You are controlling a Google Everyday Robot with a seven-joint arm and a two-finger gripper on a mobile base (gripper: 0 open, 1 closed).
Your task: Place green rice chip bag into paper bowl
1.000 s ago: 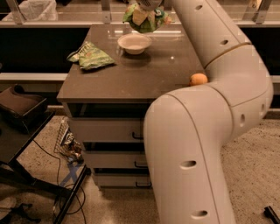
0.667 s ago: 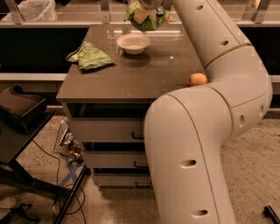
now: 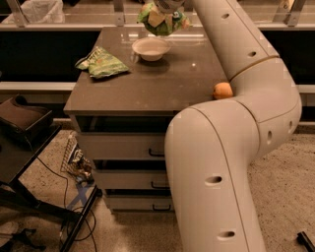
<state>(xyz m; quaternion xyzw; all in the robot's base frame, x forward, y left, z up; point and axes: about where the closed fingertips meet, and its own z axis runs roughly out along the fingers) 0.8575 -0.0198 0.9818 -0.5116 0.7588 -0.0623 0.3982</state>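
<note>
Next, I release the green rice chip bag from my gripper inside the white paper bowl (image 3: pixel 149 43) on the far part of the brown cabinet top.
The green rice chip bag (image 3: pixel 161 21), bright lime green, hangs in the air at the top of the camera view, held by my gripper (image 3: pixel 168 5). The gripper is at the frame's top edge and is shut on the bag's upper part. The bag hangs just above and slightly behind the paper bowl (image 3: pixel 150 48), a small white round bowl standing on the far part of the brown cabinet top (image 3: pixel 147 83). The bowl holds nothing that I can see.
A flatter, paler green bag (image 3: pixel 102 63) lies on the cabinet top to the left. An orange (image 3: pixel 222 90) sits at the right edge beside my large white arm (image 3: pixel 236 123). Drawers are below. A dark stand (image 3: pixel 19 123) and cables are on the floor at left.
The gripper with the green bag has shifted slightly left and nearer the bowl. The bowl and the other things have not moved.
</note>
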